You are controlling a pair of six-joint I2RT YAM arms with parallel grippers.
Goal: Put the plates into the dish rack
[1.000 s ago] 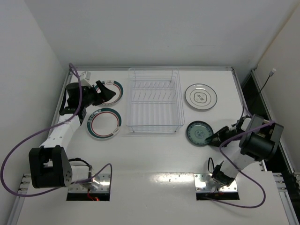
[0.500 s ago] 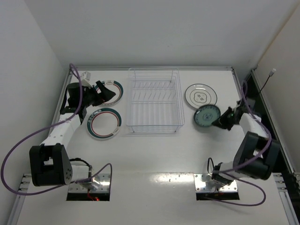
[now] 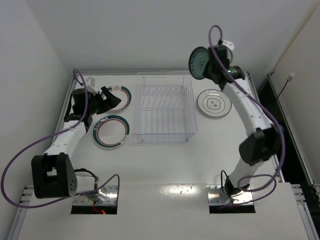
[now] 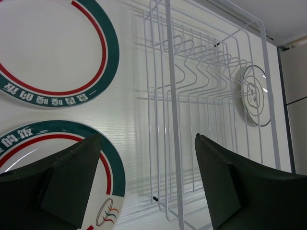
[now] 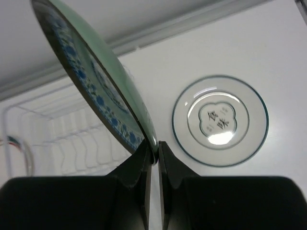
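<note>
I need to use my right gripper to set the teal plate down on edge in the rack's end slot [image 3: 183, 94] next to the pale grey plate.
High over the far right corner of the dish rack [image 3: 165, 107], the small dark teal plate [image 3: 199, 63] is held on edge, with my right gripper [image 3: 214, 70] shut on its rim. The right wrist view has the teal plate [image 5: 96, 86] pinched in the gripper [image 5: 154, 147], with the rack [image 5: 72, 139] below. The pale grey plate [image 3: 214, 103] lies flat to the right of the rack. Two white plates with green-and-red rims [image 3: 121, 96] [image 3: 111, 131] lie to its left. My left gripper [image 3: 110, 98] hovers open over the farther one, holding nothing [image 4: 147, 143].
The table's raised edge [image 3: 165, 73] runs close behind the rack, with white walls beyond. A purple cable [image 3: 30, 150] loops along the left arm. The left wrist view shows the grey plate [image 4: 254, 96] through the rack wires [image 4: 201, 96].
My right gripper has closed on the teal plate and carried it from the table to the right of the rack up above the rack's far right corner. The left arm has stayed still.
</note>
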